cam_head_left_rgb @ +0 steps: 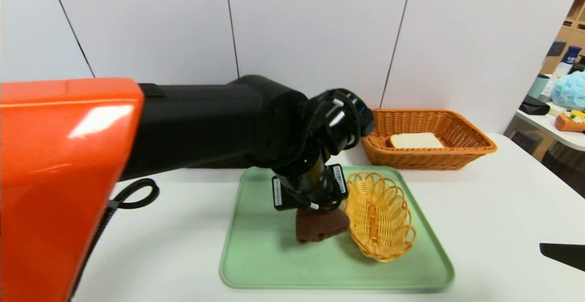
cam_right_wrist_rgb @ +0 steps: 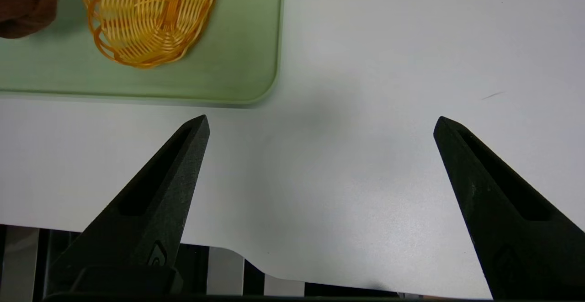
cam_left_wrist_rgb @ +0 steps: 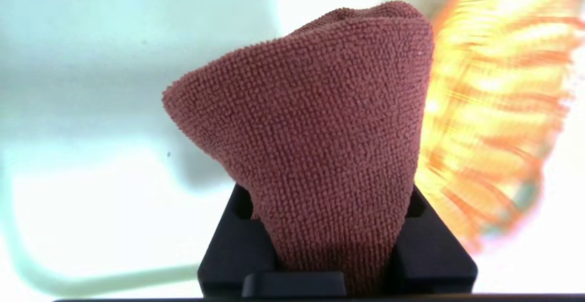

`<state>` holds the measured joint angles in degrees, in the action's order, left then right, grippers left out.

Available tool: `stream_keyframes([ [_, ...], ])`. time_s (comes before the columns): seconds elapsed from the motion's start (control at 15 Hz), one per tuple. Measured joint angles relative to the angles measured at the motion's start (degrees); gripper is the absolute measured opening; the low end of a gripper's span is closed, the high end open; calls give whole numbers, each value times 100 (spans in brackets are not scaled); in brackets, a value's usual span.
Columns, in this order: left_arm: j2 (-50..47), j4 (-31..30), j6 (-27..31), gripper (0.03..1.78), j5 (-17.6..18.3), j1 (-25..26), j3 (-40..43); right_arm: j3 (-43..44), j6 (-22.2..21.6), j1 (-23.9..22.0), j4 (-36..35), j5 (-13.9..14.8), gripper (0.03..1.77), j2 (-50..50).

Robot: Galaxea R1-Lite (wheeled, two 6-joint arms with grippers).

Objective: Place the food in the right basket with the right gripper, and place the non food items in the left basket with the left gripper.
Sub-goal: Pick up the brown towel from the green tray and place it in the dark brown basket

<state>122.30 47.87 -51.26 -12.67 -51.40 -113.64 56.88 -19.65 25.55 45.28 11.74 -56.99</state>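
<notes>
Next, my left gripper releases the dark-brown towel in the dark basket [cam_head_left_rgb: 244, 136] behind my arm, to the left of the orange-tan basket.
My left gripper [cam_head_left_rgb: 316, 210] hangs over the green tray [cam_head_left_rgb: 274, 265], shut on the dark-brown towel [cam_head_left_rgb: 320, 226]; the towel [cam_left_wrist_rgb: 320, 146] bulges out between the black fingers [cam_left_wrist_rgb: 233, 251] in the left wrist view. The toast slice [cam_head_left_rgb: 416, 140] lies in the orange-tan right basket [cam_head_left_rgb: 475, 149] at the back right. The left basket is hidden behind my left arm, and the spoon is out of view. My right gripper [cam_right_wrist_rgb: 321, 124] stands open over bare white table near its front right edge, with only a finger [cam_head_left_rgb: 562, 252] showing in the head view.
A small yellow oval basket [cam_head_left_rgb: 379, 215] sits on the tray right beside the towel, also seen from the right wrist as the yellow basket [cam_right_wrist_rgb: 146, 14]. The tray corner [cam_right_wrist_rgb: 256, 82] lies near the right gripper. A side table with clutter [cam_head_left_rgb: 562, 110] stands far right.
</notes>
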Motion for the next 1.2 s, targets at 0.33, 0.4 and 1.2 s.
stream_keyframes([
  [0.33,-1028,-562,505,53,-50,746,-9,-201,-9,-1,-2,7,170,66],
  [0.4,-1136,-741,761,53,-73,1041,-9,-241,-9,-1,1,9,170,90],
  [1.2,-77,-3674,3487,53,-522,3028,44,-291,-9,-20,23,24,170,211],
])
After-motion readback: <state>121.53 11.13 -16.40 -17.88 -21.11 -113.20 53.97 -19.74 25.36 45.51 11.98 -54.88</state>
